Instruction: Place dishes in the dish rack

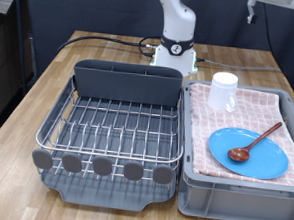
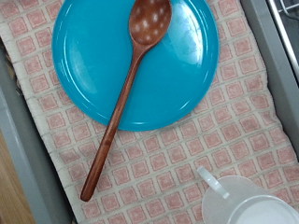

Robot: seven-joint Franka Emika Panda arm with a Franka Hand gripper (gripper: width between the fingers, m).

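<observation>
The gripper should next move to the middle of the wooden spoon's handle (image 1: 265, 135) (image 2: 119, 114), near the edge of the bright-blue plate, and close there.
The bright-blue plate (image 1: 252, 157) lies flat on the pink checked cloth in the grey tub (image 1: 237, 196) at the exterior view's right. The reddish-brown wooden spoon (image 1: 256, 142) lies across it, bowl on the plate and handle over the cloth. The white cup (image 1: 223, 92) stands at the tub's far end. The dish rack (image 1: 111, 128) stands to the left of the tub, and its wire grid holds nothing. The wrist view looks straight down on the plate (image 2: 84, 56), spoon (image 2: 121, 93) and cup (image 2: 248, 201). The gripper's fingers show at the top right of the exterior view.
The robot's base (image 1: 174, 54) stands at the table's far edge behind the rack and tub, with a black cable beside it. The rack's tall grey back compartment (image 1: 126, 81) faces the base. Bare wooden table (image 1: 38, 93) lies left of the rack.
</observation>
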